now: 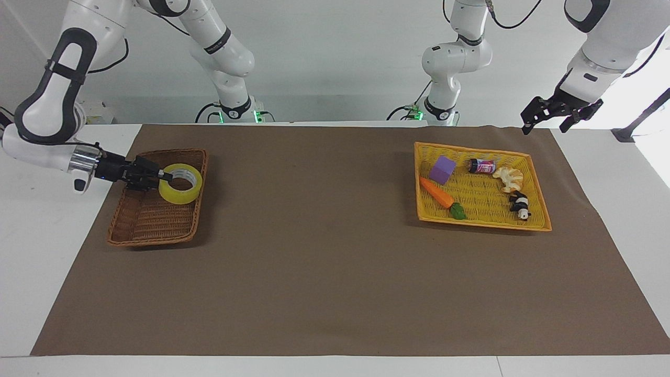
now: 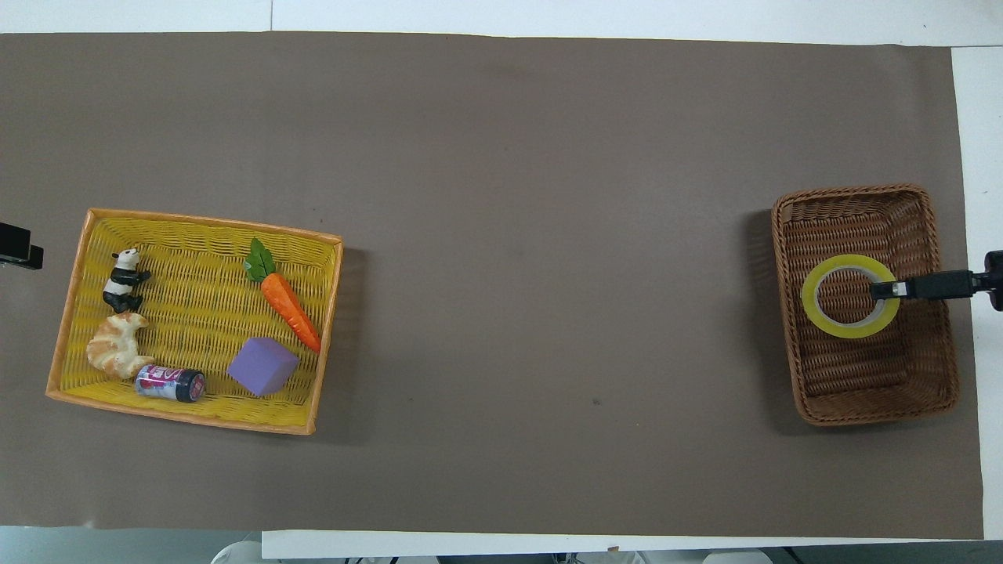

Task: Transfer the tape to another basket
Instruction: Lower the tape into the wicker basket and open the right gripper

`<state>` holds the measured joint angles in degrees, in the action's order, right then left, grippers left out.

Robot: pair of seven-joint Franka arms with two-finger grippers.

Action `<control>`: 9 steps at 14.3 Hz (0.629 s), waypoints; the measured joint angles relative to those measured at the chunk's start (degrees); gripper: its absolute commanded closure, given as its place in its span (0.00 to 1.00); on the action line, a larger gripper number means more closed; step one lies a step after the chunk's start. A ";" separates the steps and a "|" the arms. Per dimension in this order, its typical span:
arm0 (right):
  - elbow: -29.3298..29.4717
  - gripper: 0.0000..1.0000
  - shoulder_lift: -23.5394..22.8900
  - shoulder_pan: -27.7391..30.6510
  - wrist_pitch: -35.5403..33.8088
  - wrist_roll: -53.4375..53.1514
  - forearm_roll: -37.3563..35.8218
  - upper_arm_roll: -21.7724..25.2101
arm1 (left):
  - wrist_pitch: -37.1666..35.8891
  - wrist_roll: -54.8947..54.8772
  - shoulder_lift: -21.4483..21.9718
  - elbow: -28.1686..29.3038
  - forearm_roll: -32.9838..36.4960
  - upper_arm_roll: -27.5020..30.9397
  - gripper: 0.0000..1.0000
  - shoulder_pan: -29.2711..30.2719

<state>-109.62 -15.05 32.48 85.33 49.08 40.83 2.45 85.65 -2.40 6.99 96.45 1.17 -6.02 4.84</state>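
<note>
The robot's right gripper will release the tape on the bottom of the brown wicker basket (image 2: 856, 320), near its middle. The tape now hangs just over that basket.
The tape (image 1: 179, 196) (image 2: 847, 331), a yellow ring with a white core, hangs level just over the brown wicker basket (image 1: 152, 222) (image 2: 870, 384) at the right arm's end of the table. My right gripper (image 1: 166, 177) (image 2: 882, 290) reaches in sideways across the basket's outer rim and is shut on the ring's wall, one finger inside the hole. I cannot tell whether the tape touches the basket. My left gripper (image 1: 544, 127) (image 2: 19, 244) hangs open in the air over the brown mat, just beyond the yellow tray's outer end, holding nothing.
A shallow yellow tray (image 1: 534, 226) (image 2: 196, 223) lies toward the left arm's end. It holds a carrot (image 1: 437, 193), a purple block (image 1: 443, 169), a small can (image 1: 481, 166), a croissant (image 1: 509, 179) and a panda figure (image 1: 519, 204). A brown mat (image 1: 324, 251) covers the table.
</note>
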 measured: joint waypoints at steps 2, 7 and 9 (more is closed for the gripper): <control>-0.41 1.00 -0.32 0.94 -0.03 0.00 -0.17 0.01 | 0.00 0.00 0.00 0.00 0.00 0.00 0.00 0.00; -1.75 0.96 -0.78 1.42 1.27 2.06 -2.75 0.01 | 0.00 0.00 0.00 0.00 0.01 0.00 0.00 0.00; -1.87 0.52 -0.79 1.43 1.48 3.06 -3.99 0.01 | 0.00 0.00 0.00 0.00 0.01 0.00 0.00 0.00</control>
<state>-111.49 -15.83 33.91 86.81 52.13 36.84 2.46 85.65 -2.40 6.99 96.45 1.17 -6.02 4.84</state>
